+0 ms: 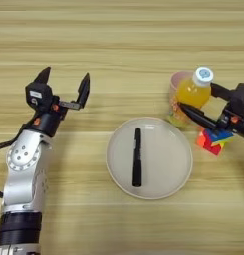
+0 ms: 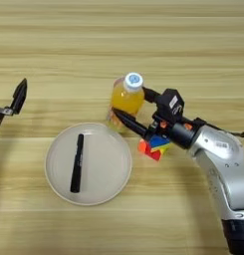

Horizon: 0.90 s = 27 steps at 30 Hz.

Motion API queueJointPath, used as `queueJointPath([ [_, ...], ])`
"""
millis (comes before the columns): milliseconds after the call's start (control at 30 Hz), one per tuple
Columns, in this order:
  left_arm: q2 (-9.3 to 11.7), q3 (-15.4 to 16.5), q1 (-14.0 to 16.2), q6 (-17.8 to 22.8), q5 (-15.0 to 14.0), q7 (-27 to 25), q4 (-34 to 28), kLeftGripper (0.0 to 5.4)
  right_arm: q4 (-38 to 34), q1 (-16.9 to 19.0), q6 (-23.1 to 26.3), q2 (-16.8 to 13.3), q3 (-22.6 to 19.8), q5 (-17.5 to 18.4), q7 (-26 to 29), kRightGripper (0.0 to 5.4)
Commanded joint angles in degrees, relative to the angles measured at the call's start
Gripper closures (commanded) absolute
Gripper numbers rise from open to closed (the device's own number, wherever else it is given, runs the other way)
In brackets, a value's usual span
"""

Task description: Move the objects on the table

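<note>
The robot's right gripper should release the orange-juice bottle on the cream plate [image 1: 155,159], next to the black pen, toward the cube.
The small orange-juice bottle [image 1: 192,90] with its white cap stands right of centre, and my right gripper [image 2: 129,101] is shut on it, one black finger on each side of its body. The pale pink cup [image 1: 174,82] sits directly behind and left of the bottle, largely covered by it. The bottle is not inside the cup. The multicoloured puzzle cube [image 2: 152,148] lies on the table [image 1: 118,40] just under my right wrist. Far to the left, my left gripper [image 1: 66,74] is raised and open, holding nothing.
A round cream plate [image 1: 166,179] lies at the centre front, with a black pen [image 1: 137,157] lying lengthwise on it. The plate's right rim is close to the cup and the cube.
</note>
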Motion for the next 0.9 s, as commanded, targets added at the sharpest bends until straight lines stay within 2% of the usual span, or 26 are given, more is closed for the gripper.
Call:
queueJointPath([
  [33, -0.06, -0.76, -0.48, -0.46, 1.06, 0.17, 0.01, 0.00, 1.08, 0.51, -4.57, -0.29, 1.53, 0.56, 4.76, 1.98],
  [300, -0.39, -1.38, -0.49, -0.93, 1.95, 0.35, 0.55, 0.00, 5.59, -0.57, -8.10, 1.08, 5.07, -1.30, 7.96, 1.98],
  [500, -0.62, -1.73, -0.27, -0.95, 2.02, 0.57, 0.30, 0.00, 7.07, -1.53, -8.68, 2.17, 8.55, -2.82, 9.03, 1.98],
  [900, -1.05, -2.31, -0.30, -1.03, 2.14, 0.83, 0.92, 0.00, 12.67, -2.01, -10.47, 3.00, 10.90, -5.65, 9.91, 1.98],
])
